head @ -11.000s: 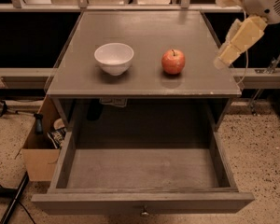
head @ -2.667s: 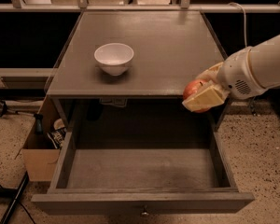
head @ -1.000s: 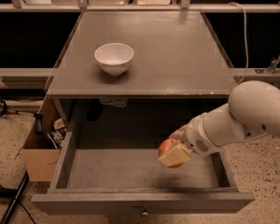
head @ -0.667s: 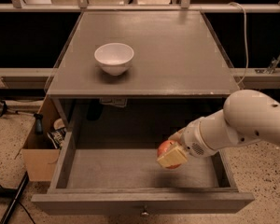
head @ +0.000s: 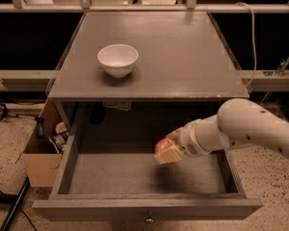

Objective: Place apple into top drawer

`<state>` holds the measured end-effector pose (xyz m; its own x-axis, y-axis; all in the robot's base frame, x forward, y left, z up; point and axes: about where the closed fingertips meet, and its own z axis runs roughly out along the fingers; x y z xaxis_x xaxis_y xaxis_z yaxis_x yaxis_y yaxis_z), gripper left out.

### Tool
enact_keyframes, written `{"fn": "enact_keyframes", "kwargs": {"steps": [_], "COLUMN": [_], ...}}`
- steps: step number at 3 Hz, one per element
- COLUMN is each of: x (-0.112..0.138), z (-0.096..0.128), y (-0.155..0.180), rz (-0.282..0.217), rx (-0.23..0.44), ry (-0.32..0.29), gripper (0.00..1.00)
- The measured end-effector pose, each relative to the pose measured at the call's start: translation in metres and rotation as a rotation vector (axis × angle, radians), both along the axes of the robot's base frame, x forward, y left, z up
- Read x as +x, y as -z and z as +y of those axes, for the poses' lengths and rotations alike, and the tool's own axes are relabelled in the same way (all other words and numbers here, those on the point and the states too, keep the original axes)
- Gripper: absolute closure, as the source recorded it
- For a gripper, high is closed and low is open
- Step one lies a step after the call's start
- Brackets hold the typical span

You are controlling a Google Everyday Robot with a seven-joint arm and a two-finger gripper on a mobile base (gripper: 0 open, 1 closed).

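Next, my gripper lets go of the red apple near the middle of the open top drawer's bottom (head: 162, 158), well behind the small knob of that drawer.
The top drawer (head: 106, 179) is pulled wide open below the table, with its flat front panel and small knob at the bottom of the view. My gripper (head: 167, 152) is shut on the red apple (head: 162, 145) and holds it inside the drawer, right of the middle, just above the drawer floor. The white arm reaches in from the right over the drawer's right side. The cream fingers (head: 169, 155) cover the lower part of the apple.
A white bowl (head: 117, 59) stands on the grey tabletop (head: 183, 52) at the left. A brown cardboard box (head: 38, 153) with odds and ends sits on the floor left of the drawer. A cable hangs at the table's right edge.
The gripper took the apple from the tabletop and carried it down into the open drawer. It has moved far lower and to the left.
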<state>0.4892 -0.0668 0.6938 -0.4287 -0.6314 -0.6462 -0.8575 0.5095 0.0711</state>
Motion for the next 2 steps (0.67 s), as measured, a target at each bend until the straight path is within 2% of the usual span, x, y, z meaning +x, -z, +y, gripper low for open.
{"fn": "enact_keyframes", "kwargs": {"steps": [1,2], "x": [0.010,0.016], "z": [0.008,0.010], "y": [0.015,0.035], "rz": [-0.009,0.021], "rx": [0.021,0.003], "ry": [0.011,0.010], "gripper": [1.00,1.00]}}
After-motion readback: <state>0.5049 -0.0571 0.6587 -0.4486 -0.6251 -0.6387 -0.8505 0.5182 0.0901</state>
